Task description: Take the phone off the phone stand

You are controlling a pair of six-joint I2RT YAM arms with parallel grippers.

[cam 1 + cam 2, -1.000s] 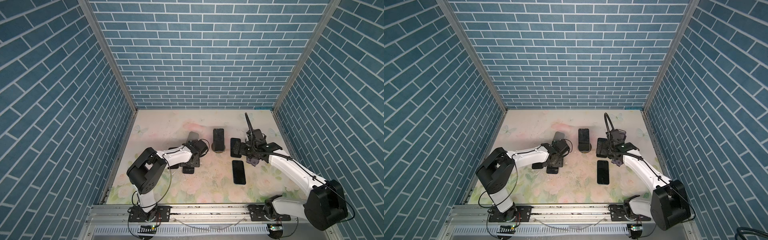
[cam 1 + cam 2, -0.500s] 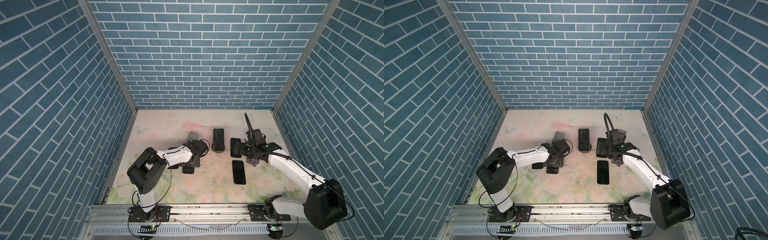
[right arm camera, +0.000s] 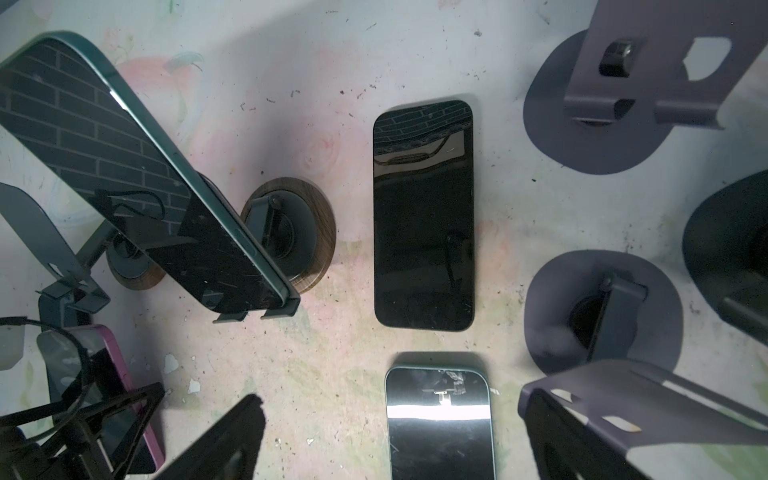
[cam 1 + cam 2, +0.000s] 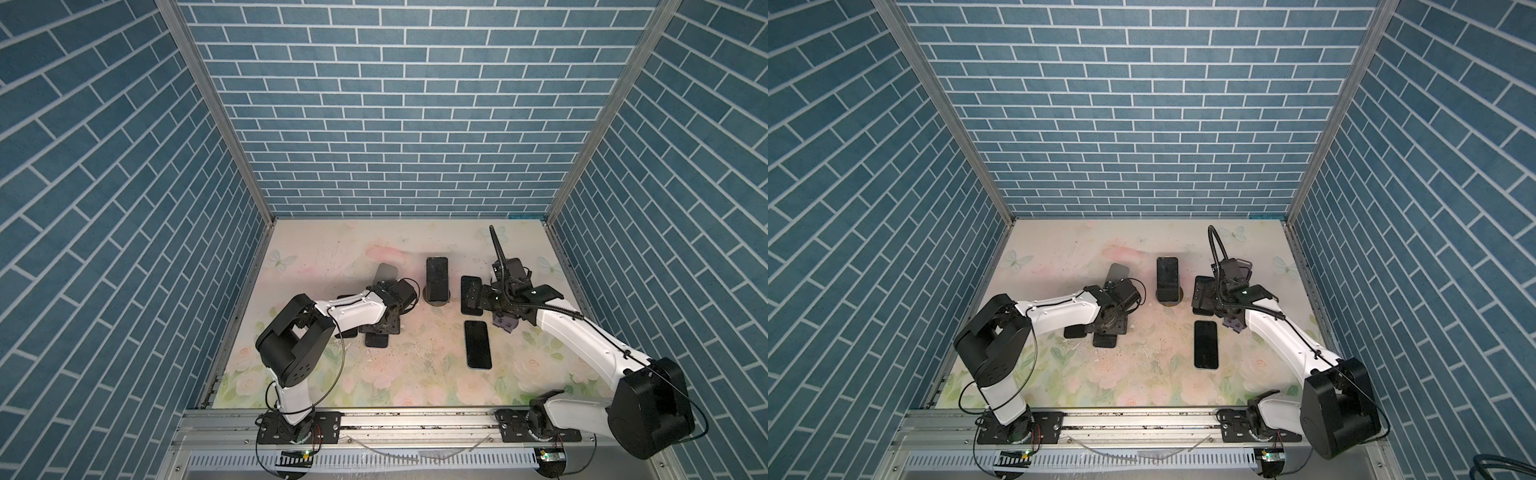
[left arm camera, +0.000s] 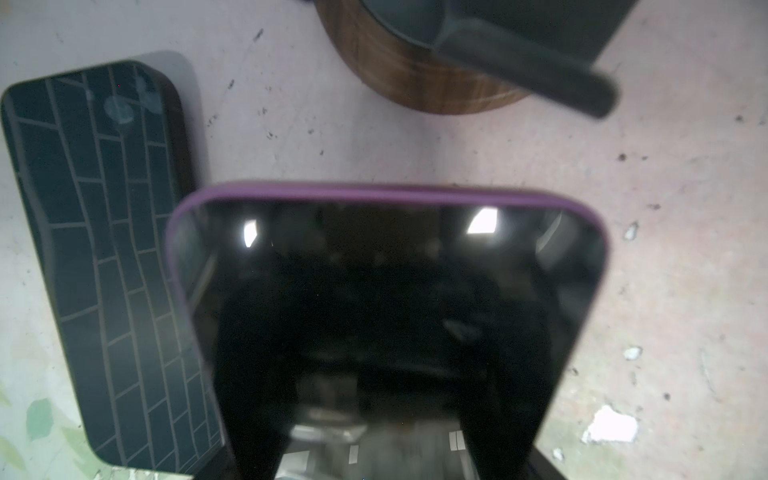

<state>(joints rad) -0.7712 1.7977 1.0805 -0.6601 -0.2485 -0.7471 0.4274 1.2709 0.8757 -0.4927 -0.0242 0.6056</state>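
The phone leans on the phone stand with the round wooden base, and I will next close my right gripper on the phone's upper end (image 4: 436,264) (image 3: 54,89).
A phone in a purple case (image 5: 386,257) fills the left wrist view. My left gripper (image 5: 374,324) is shut on it, dark fingers (image 5: 249,374) along its long sides. In both top views this gripper (image 4: 383,327) (image 4: 1109,326) is low at the left, with the phone's end (image 4: 376,340) poking out. A second phone (image 4: 436,275) (image 3: 137,174) leans on a phone stand with a round wooden base (image 4: 436,301) (image 3: 320,232). My right gripper (image 4: 471,297) (image 3: 399,440) hangs open above a flat phone (image 3: 440,419), with nothing between its fingers.
Flat phones lie on the floral table: one (image 4: 478,344) right of centre, one (image 3: 424,216) beside the wooden base, one (image 5: 95,270) next to my left gripper. An empty grey stand (image 4: 385,272) is behind the left arm. Purple stands (image 3: 602,124) (image 3: 602,307) crowd the right side.
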